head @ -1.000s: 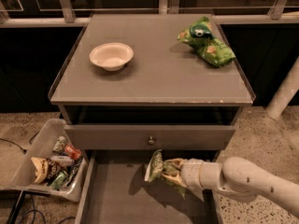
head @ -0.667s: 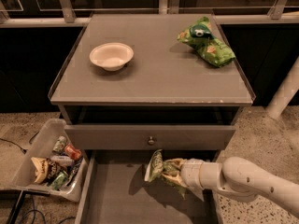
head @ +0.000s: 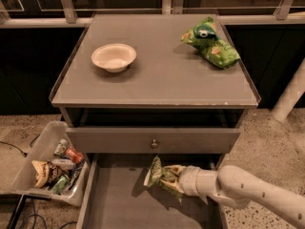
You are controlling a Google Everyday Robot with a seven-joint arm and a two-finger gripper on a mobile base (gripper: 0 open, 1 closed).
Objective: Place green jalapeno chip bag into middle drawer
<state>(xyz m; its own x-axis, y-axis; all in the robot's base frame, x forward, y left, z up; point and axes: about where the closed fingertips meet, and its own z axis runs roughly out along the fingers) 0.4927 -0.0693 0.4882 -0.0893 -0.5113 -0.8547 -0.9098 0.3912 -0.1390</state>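
Observation:
Next, my gripper lets go of the green jalapeno chip bag on the grey drawer's bottom just below the round knob (head: 165,184).
The green jalapeno chip bag (head: 159,174) is a crinkled olive-green bag with a whitish end. It hangs over the open middle drawer (head: 119,204), held upright a little above the grey floor. My gripper (head: 174,179) comes in from the right on a white arm and is shut on the bag's right side. The bag hides only a little of the fingers. The drawer is pulled out below the grey drawer front with the round knob (head: 154,143).
On the cabinet top (head: 162,80) stand a white bowl (head: 114,57) and a brighter green bag (head: 210,42). A clear bin (head: 50,163) with several snack packs sits on the floor left of the drawer. A white post (head: 290,94) stands at right.

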